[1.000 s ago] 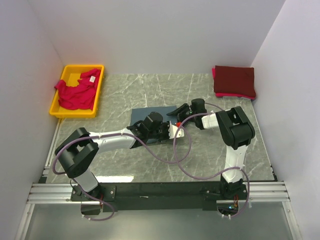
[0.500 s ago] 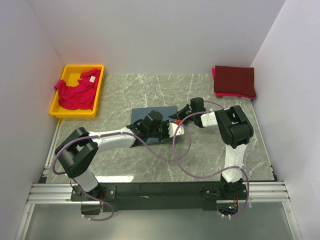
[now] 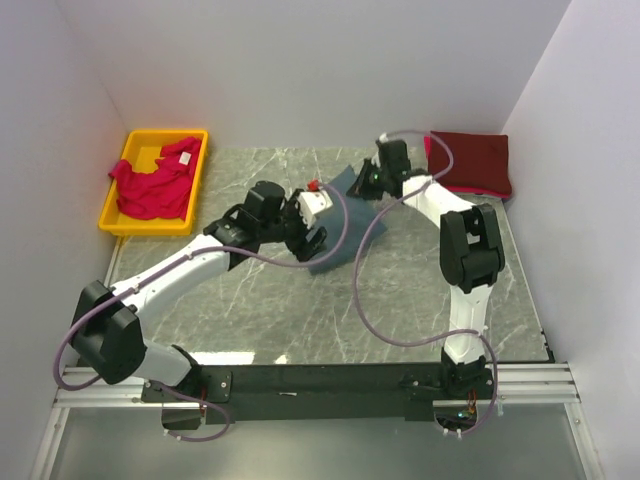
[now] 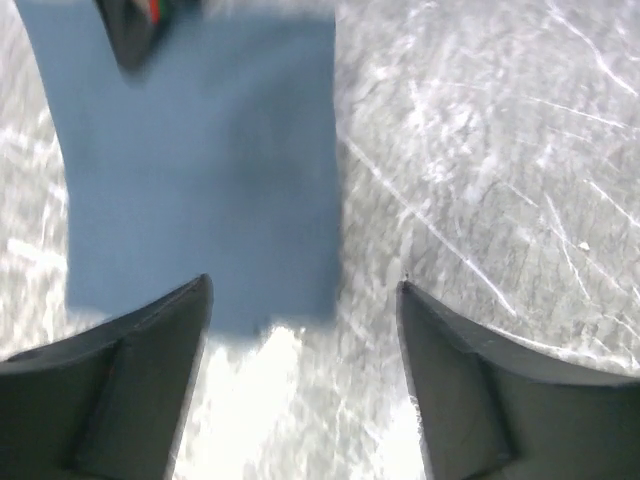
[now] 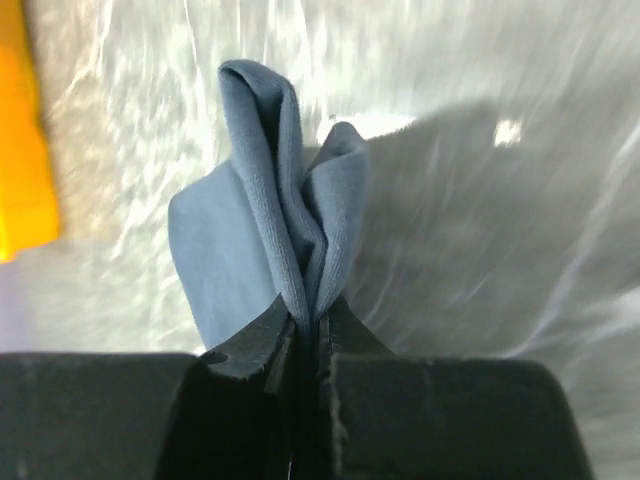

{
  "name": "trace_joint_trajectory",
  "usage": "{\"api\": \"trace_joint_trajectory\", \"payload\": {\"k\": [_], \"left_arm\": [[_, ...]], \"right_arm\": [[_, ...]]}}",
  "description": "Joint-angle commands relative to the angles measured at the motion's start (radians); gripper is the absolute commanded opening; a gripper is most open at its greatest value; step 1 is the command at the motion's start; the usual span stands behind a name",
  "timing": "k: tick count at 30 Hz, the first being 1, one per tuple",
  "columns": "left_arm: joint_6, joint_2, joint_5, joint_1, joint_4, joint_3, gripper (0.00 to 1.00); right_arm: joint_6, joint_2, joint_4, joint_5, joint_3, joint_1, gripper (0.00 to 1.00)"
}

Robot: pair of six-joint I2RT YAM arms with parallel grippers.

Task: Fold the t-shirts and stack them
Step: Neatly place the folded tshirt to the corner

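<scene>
The slate blue-grey t-shirt will go down on top of the folded dark maroon t-shirt (image 3: 460, 160), where I will lay it with my right gripper.
The slate blue-grey t-shirt (image 3: 335, 255) is folded small and hangs lifted by one edge. My right gripper (image 3: 371, 180) is shut on that bunched edge (image 5: 300, 250), at the back of the table. My left gripper (image 3: 318, 232) stands open just short of the shirt's lower edge (image 4: 200, 160), with nothing between its fingers (image 4: 130, 380). A folded dark maroon t-shirt (image 3: 470, 158) lies in the back right corner, on a pinkish-red one whose edge (image 3: 470, 191) shows beneath it. Another pinkish-red t-shirt (image 3: 152, 188) lies crumpled in the bin.
The yellow plastic bin (image 3: 199, 182) stands at the back left; its corner (image 5: 20, 150) shows in the right wrist view. White walls close the table on three sides. Both arms' cables loop over the marble top (image 3: 400, 300).
My right gripper shut on the blue-grey shirt and lifted it toward the back right. My left gripper opened, let the shirt go and drew back to the left.
</scene>
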Motion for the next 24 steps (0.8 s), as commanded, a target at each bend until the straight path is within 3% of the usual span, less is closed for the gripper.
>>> {"api": "trace_joint_trajectory", "payload": {"k": [1,3,4,11,17,24], "left_arm": [[-0.103,0.005,-0.004,0.040,-0.143,0.055,0.88],[-0.124,0.000,-0.001,0.057,-0.169,0.052,0.90],[-0.127,-0.004,-0.001,0.062,-0.173,0.050,0.98],[-0.164,-0.038,0.000,0.077,-0.189,-0.016,0.99],[-0.164,-0.058,0.045,0.089,-0.203,-0.057,1.00],[-0.167,-0.090,0.055,0.094,-0.183,-0.102,0.99]], "right_arm": [[-0.317,0.073,-0.173,0.136,0.178,-0.038,0.00],[-0.417,0.110,-0.218,0.176,0.286,-0.064,0.00],[-0.451,0.137,-0.224,0.184,0.314,-0.073,0.00],[-0.698,0.225,-0.201,0.240,0.508,-0.179,0.00],[-0.838,0.250,-0.167,0.283,0.624,-0.239,0.00],[-0.881,0.236,-0.161,0.291,0.732,-0.273,0.00]]}}
